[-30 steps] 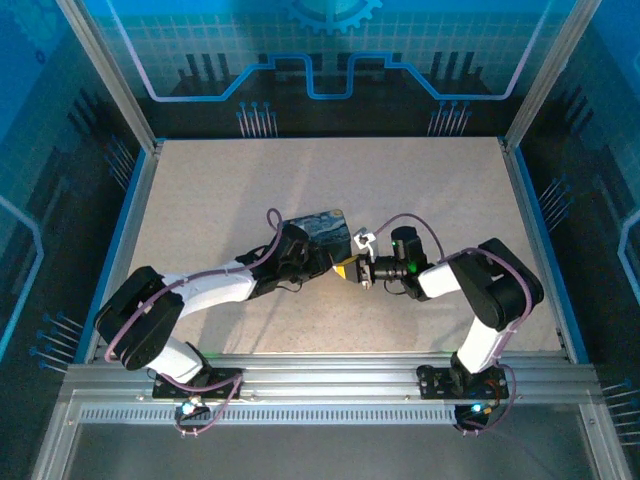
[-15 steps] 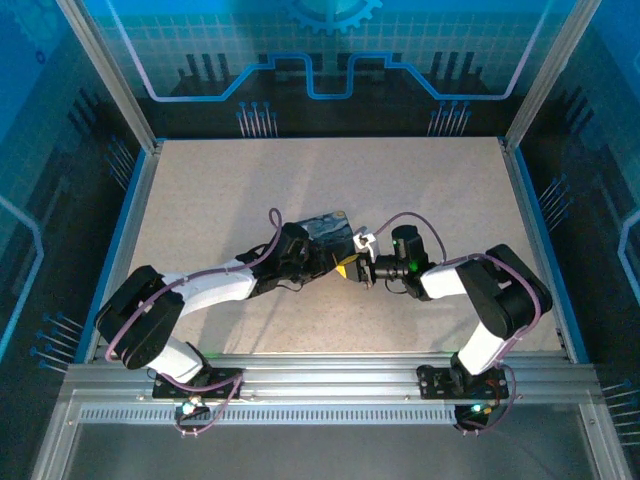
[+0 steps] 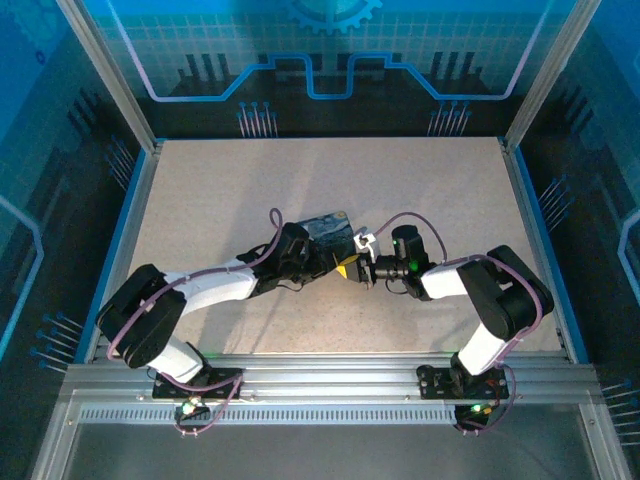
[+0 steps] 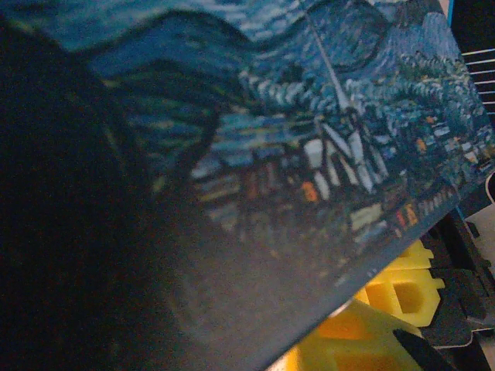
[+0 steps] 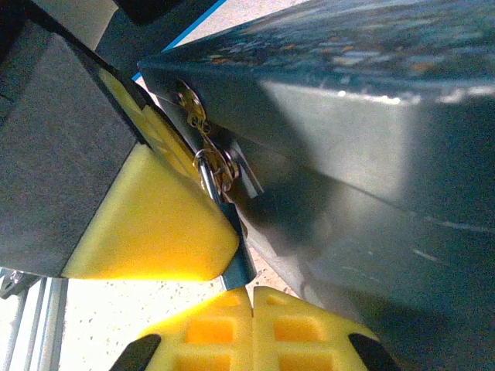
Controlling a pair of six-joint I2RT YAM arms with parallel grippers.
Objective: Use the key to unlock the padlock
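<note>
My left gripper has the padlock hanging beside its finger while the tin sits crooked, so it should back off and grip the padlock's body (image 5: 238, 253).
The painted tin (image 3: 322, 228) lies mid-table, and its swirl-painted lid (image 4: 309, 116) is close under the left wrist camera. The tiny padlock (image 5: 238, 259) hangs by its shackle from the hasp on the tin's grey front wall (image 5: 348, 154). My left gripper (image 3: 318, 258) holds the tin's near edge, with one yellow pad (image 5: 147, 224) against the front wall beside the padlock. My right gripper (image 5: 253, 297) is shut, its pads meeting directly under the padlock's bottom end and touching it. The key is hidden, and nothing thin shows between the pads.
The speckled beige table (image 3: 220, 190) is ringed by blue rails and an aluminium frame. Both arms meet at the tin's near right corner, with the right gripper (image 3: 350, 268) facing left. A purple cable (image 3: 400, 218) loops above the right wrist.
The right arm's elbow has drifted slightly to the right. Both grippers stay at the tin's front.
</note>
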